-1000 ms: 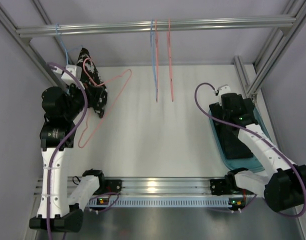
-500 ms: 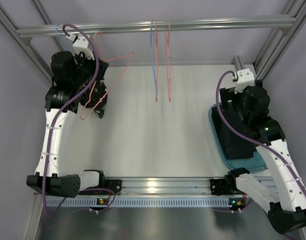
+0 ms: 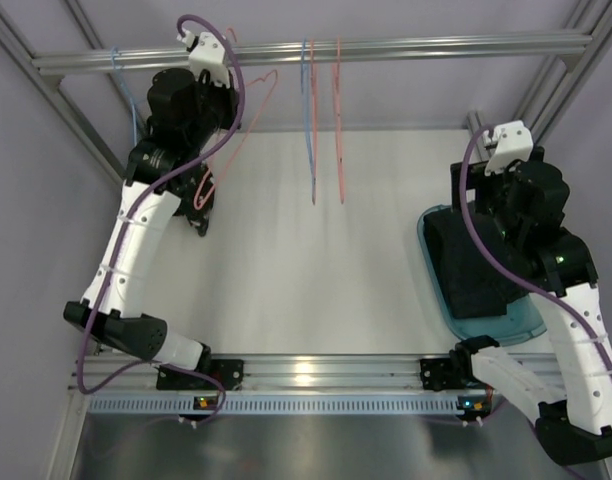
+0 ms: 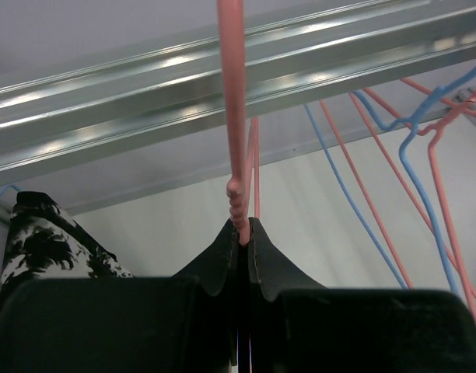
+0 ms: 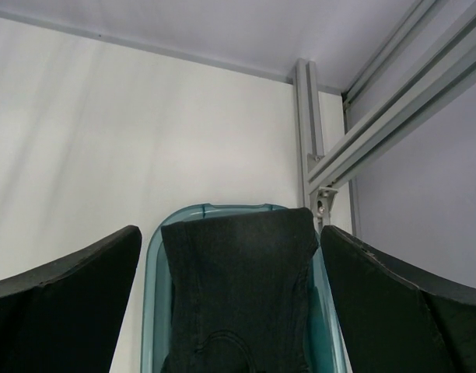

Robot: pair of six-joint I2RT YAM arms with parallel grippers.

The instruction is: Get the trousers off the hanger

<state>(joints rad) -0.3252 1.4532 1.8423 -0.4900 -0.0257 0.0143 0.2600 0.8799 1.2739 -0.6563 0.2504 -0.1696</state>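
Observation:
Next, my left gripper releases the pink hanger on the top rail [image 3: 276, 56] beside the bare blue hanger.
My left gripper [image 4: 243, 233] is shut on the neck of a pink hanger [image 4: 234, 116], held up right under the top rail [image 4: 129, 93]; no cloth shows on this hanger. From above, the pink hanger [image 3: 258, 92] slants beside the raised left gripper [image 3: 214, 95]. The black trousers with white print [image 4: 43, 245] hang just to its left, and their lower part [image 3: 200, 203] shows below the arm. Plain black trousers [image 5: 238, 303] lie in the teal tray [image 5: 151, 295]. My right gripper [image 5: 230, 229] hovers above them, open and holding nothing.
A blue hanger [image 3: 308, 120] and two pink hangers [image 3: 339, 120] hang bare from the rail [image 3: 436, 44] at mid-table. The teal tray [image 3: 526, 322] sits at the right edge near a frame post [image 3: 481, 135]. Slanted frame struts stand at both back corners.
The left arm has lifted the pink hanger from beside the printed trousers up to the rail. The right arm has risen off the tray, with the black trousers left in it.

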